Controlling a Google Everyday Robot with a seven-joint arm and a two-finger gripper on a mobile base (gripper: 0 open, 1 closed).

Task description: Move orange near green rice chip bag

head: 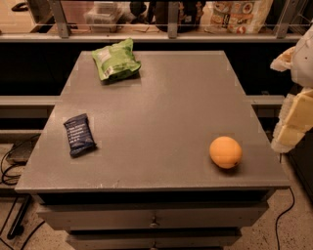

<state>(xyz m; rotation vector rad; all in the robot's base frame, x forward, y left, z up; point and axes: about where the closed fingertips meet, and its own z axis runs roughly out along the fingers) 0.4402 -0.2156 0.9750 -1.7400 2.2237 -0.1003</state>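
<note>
My gripper is to go next to the middle of the orange [225,151] near the front edge of the grey table and close there, because the orange has to be moved.
The orange [225,152] sits on the grey table [161,112] near its front right corner. The green rice chip bag [115,60], crinkled with a white label patch, lies at the table's far left. They are far apart, diagonally across the tabletop. My gripper [295,114] is at the right edge of the view, pale cream, off the table's right side and right of the orange, not touching it. It holds nothing that I can see.
A dark blue flat packet [79,134] with white text lies near the table's left edge. A shelf rail with packages [234,14] runs behind the table. Drawers [154,219] sit under the front edge. Cables lie on the floor at left.
</note>
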